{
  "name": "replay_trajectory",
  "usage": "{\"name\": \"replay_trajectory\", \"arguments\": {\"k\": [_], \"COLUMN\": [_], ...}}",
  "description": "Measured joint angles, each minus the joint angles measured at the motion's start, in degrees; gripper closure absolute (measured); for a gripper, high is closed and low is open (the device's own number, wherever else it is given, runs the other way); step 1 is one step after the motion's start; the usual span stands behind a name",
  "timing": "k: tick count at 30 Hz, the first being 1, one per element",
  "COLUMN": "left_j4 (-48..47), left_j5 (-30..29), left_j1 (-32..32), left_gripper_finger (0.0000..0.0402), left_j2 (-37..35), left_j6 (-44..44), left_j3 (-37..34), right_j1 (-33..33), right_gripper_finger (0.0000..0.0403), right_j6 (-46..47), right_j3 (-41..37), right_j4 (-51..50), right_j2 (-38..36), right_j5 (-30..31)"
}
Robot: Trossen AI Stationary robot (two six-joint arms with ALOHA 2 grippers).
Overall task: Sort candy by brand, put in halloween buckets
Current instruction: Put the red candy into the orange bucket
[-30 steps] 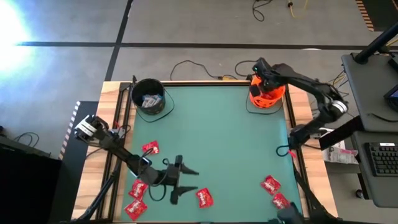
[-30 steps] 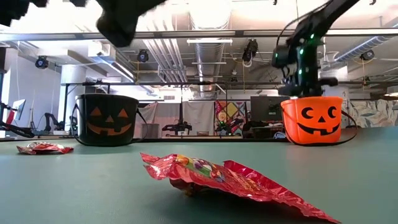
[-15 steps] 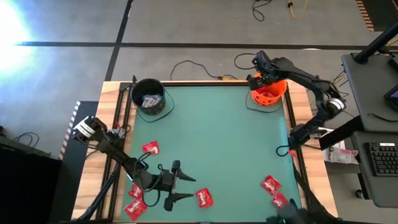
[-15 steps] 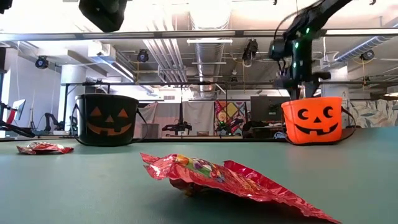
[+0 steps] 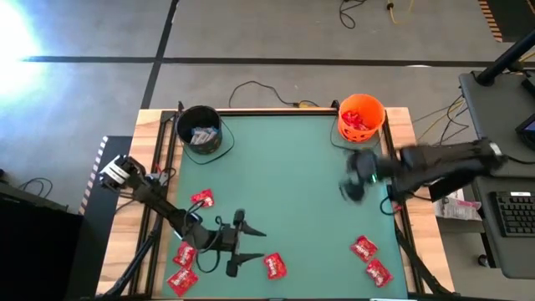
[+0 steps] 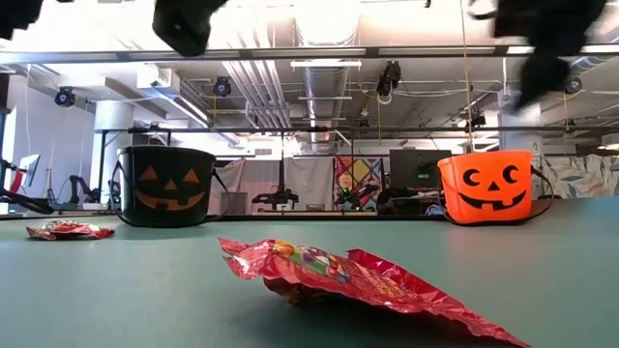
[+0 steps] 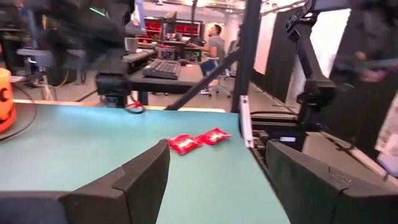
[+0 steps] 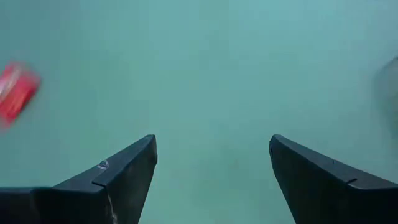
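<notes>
My right gripper is to close next on the middle of the loose red packet (image 5: 364, 247) nearest the orange bucket, leaving the packet beside it by the table's front edge.
The black bucket (image 5: 201, 130) at the far left holds white-and-blue candy. The orange bucket (image 5: 361, 115) at the far right holds red candy. Loose red packets lie on the green table near its front edge: one (image 5: 274, 266) just right of my left gripper, several (image 5: 185, 253) to its left, and two (image 5: 364, 248) at the near right. My left gripper (image 5: 255, 244) hovers open over the near-left table, with nothing between its fingers. My right gripper (image 5: 355, 180), blurred, is open over bare table on the near side of the orange bucket.
A raised black frame (image 5: 393, 167) borders the table. The two near-right packets (image 7: 183, 144) also show in the left wrist view. One red packet (image 6: 358, 280) lies close in front of the low camera. A wide stretch of green mat (image 5: 284, 176) lies between the buckets and the packets.
My right gripper has risen out of the orange bucket and swung quickly toward the table's near edge; it is now over bare mat. The orange bucket has stayed in place, with red candy showing inside.
</notes>
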Motion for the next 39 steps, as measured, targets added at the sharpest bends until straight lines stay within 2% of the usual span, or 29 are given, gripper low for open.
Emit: {"name": "replay_trajectory", "arguments": {"k": [3, 6, 9, 13, 20, 24, 28, 33, 39], "left_j4": [-1.13, -1.49, -1.79, -1.69, -1.65, -1.77, -2.29, -3.64, -5.11], "left_j5": [5.88, 9.35, 9.39, 9.37, 9.39, 9.39, 9.41, 9.43, 9.44], "left_j1": [2.57, 5.17, 7.22, 8.57, 8.62, 8.62, 8.50, 8.46, 8.46], "left_gripper_finger": [0.0150, 0.0150, 0.0150, 0.0150, 0.0150, 0.0150, 0.0150, 0.0150, 0.0150], "left_j2": [0.00, 0.07, 0.07, 0.07, 0.07, 0.07, 0.07, 0.07, 0.07], "left_j6": [-0.03, -0.58, -1.15, -2.00, -1.67, -1.61, -1.92, -2.01, -2.03], "left_j3": [0.00, 0.00, 0.00, 0.01, 0.00, 0.00, 0.00, 0.01, 0.00], "right_j1": [17.26, 29.58, 37.73, 44.54, 47.06, 46.72, 45.86, 43.96, 40.94], "right_gripper_finger": [0.0107, 0.0112, 0.0116, 0.0122, 0.0131, 0.0145, 0.0173, 0.0231, 0.0345], "right_j6": [15.65, 29.60, 40.62, 50.53, 60.18, 59.85, 57.02, 54.64, 49.95], "right_j3": [-6.27, -10.58, -11.47, -10.18, -7.09, -7.00, -6.73, -6.77, -6.87], "right_j4": [0.85, 4.85, 6.71, 7.12, 10.45, 11.87, 18.68, 23.50, 23.39], "right_j2": [-0.45, 2.88, 7.50, 14.04, 26.30, 32.77, 36.62, 38.16, 37.54], "right_j5": [1.42, 2.33, 0.49, -2.87, -10.82, -15.42, -20.44, -21.51, -19.77]}}
